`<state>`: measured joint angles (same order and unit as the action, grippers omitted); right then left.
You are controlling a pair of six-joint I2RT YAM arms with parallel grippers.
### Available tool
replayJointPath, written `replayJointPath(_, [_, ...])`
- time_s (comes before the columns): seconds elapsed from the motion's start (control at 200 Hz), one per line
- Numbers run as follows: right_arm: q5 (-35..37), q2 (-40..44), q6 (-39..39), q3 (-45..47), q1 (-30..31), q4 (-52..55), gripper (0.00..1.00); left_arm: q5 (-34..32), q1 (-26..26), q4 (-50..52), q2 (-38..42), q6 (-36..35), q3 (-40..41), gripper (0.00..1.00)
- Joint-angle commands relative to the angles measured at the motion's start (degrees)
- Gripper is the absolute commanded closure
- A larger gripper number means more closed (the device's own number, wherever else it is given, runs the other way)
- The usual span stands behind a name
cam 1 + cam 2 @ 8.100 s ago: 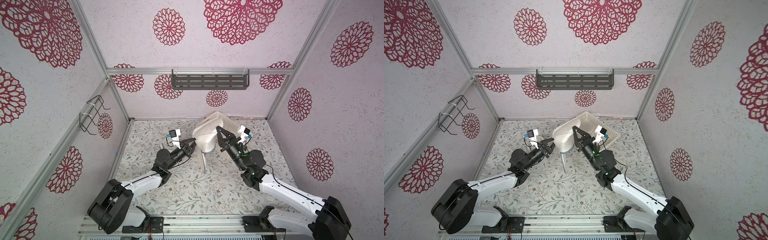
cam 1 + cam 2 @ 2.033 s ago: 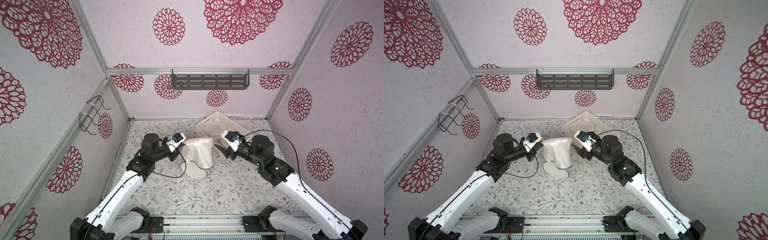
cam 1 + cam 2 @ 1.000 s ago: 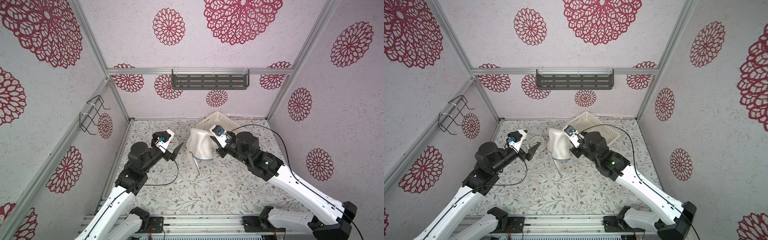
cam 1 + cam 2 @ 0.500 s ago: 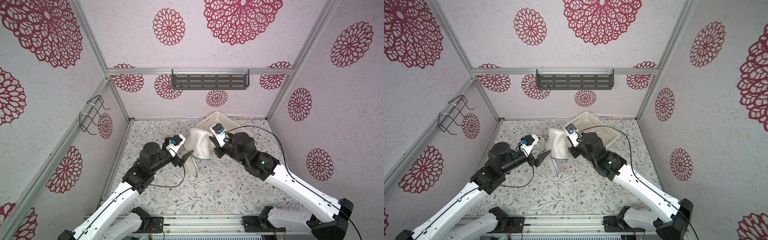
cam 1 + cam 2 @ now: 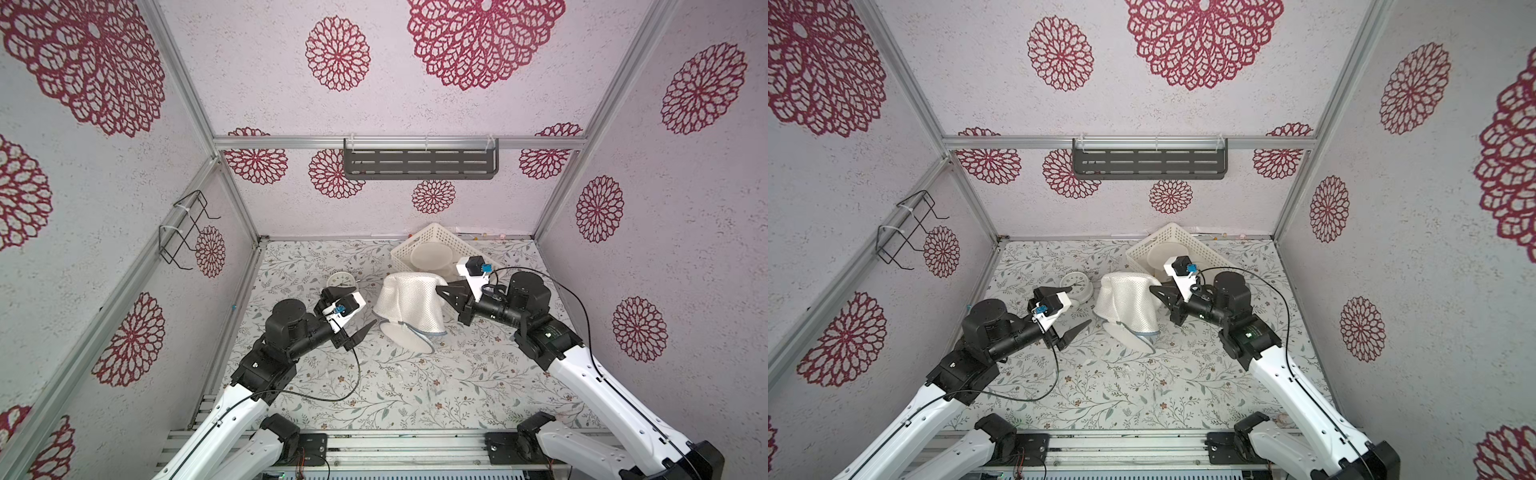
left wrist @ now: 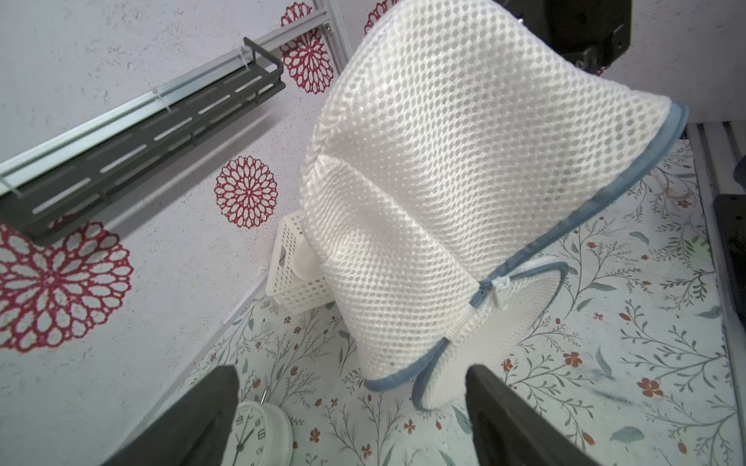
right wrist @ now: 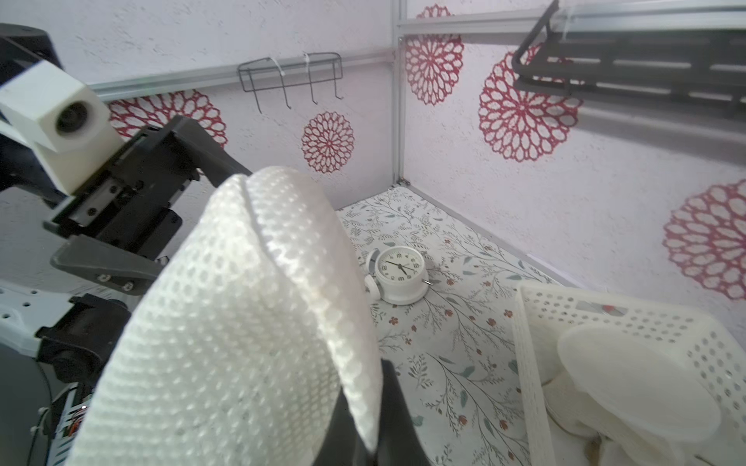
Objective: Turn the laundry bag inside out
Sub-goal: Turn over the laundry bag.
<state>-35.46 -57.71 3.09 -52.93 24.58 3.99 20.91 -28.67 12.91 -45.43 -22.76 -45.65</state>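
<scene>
My left gripper should grab the hem [image 6: 464,321] beside the zip pull, because my right gripper is holding a fold high on the laundry bag with the hem below.
The laundry bag [image 5: 409,303] [image 5: 1127,303] is white mesh with a blue zip hem. It hangs like a dome, and its loose round end [image 5: 405,338] hangs above the floor. My right gripper [image 5: 441,289] [image 5: 1155,291] is shut on a fold at the bag's upper right side; in the right wrist view the mesh [image 7: 242,322] is pinched in the right gripper [image 7: 373,407]. Left of the bag, my left gripper [image 5: 352,306] [image 5: 1064,307] stands open and holds nothing. In the left wrist view the left gripper [image 6: 351,383] faces the bag's [image 6: 444,181] hem, without touching it.
A white alarm clock [image 5: 341,280] [image 6: 258,435] lies on the floral floor just behind the left gripper. A white perforated basket [image 5: 436,232] [image 7: 524,343] with pale dishes sits at the back right. A grey shelf [image 5: 419,164] and a wire rack [image 5: 187,228] hang on the walls.
The right gripper has drawn the bag lower, but its loose end still hangs in the air. The left gripper has moved away from the bag and opened wider.
</scene>
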Motion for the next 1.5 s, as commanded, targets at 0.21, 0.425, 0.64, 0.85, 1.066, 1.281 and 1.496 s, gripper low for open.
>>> replayJointPath(0.21, [-9.4,-2.7,-13.0,-4.4,-1.7,-10.5,1.0,2.6,-4.5,3.5,-3.8,-7.9,-4.1,0.03])
replayJointPath(0.425, [-7.9,-4.9,-20.0,-6.4,-1.8,-11.9,1.0,-3.7,-6.4,2.8,-5.2,-12.9,-5.2,0.1])
replayJointPath(0.64, [-5.4,-4.3,-19.7,-6.2,-2.5,-10.9,1.0,-14.3,-6.5,-3.2,-2.1,-12.8,-1.6,0.14])
replayJointPath(0.85, [-5.8,-4.0,-20.3,-5.8,-2.9,-11.5,1.0,-21.6,-6.4,-6.3,1.9,-13.4,2.0,0.23])
replayJointPath(1.066, [-6.5,-4.1,-22.1,-5.8,-2.9,-13.3,1.0,-21.4,-6.4,-8.1,-0.2,-13.1,2.5,0.31])
replayJointPath(1.281, [-6.3,-3.7,-22.8,-5.4,-2.9,-13.8,1.0,-20.2,-6.5,-18.2,-5.4,-8.7,3.0,0.5])
replayJointPath(1.496, [4.4,-2.2,-24.4,-4.3,-3.2,-12.7,1.0,-18.9,-6.5,-18.9,-4.9,-6.3,4.0,0.94])
